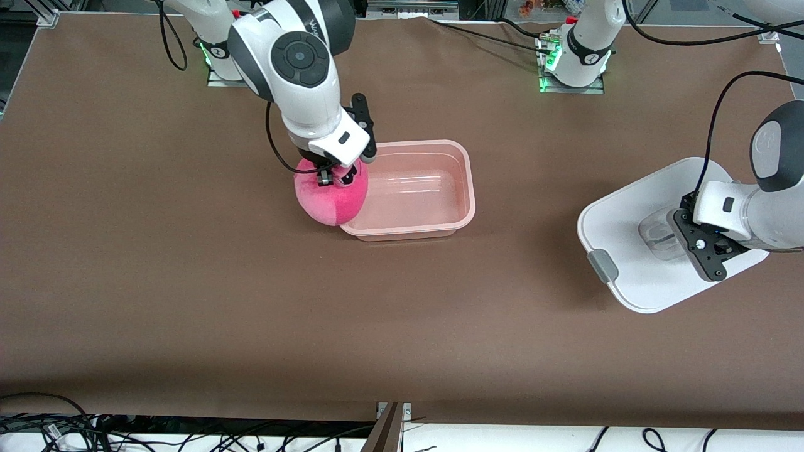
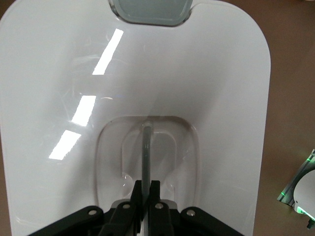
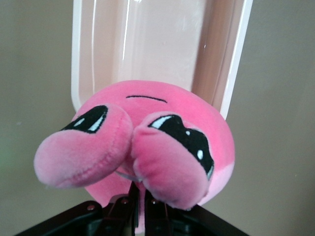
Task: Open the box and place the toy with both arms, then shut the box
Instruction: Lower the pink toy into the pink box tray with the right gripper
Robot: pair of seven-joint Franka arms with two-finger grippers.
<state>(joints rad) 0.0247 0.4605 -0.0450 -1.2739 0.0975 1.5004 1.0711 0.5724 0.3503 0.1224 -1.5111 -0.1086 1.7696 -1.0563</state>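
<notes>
My right gripper has the hot-pink toy, now held over the tub's rim. It will let go of the toy on the bottom of the open pinkish tub (image 1: pixel 418 199) (image 3: pixel 160 29), near the tub's middle.
The box's pinkish tub (image 1: pixel 466 182) stands open and empty at the table's middle. My right gripper (image 1: pixel 333 176) is shut on the hot-pink toy (image 1: pixel 329 198) and holds it over the tub's rim at the end toward the right arm. In the right wrist view the toy (image 3: pixel 167 115) hangs from my right gripper (image 3: pixel 140 196) above the tub (image 3: pixel 162 44). My left gripper (image 1: pixel 671 236) is shut on the clear handle (image 2: pixel 146 147) of the white lid (image 1: pixel 628 226) and holds it tilted over the left arm's end of the table. The left wrist view shows my left gripper (image 2: pixel 146 189) and the lid (image 2: pixel 206 73).
One grey clip (image 1: pixel 603 265) shows on the lid's edge, also in the left wrist view (image 2: pixel 150 10). The arm bases with green lights (image 1: pixel 568 69) stand along the table's edge farthest from the front camera. Cables (image 1: pixel 63 427) lie past the nearest edge. Brown tabletop (image 1: pixel 188 282) surrounds the tub.
</notes>
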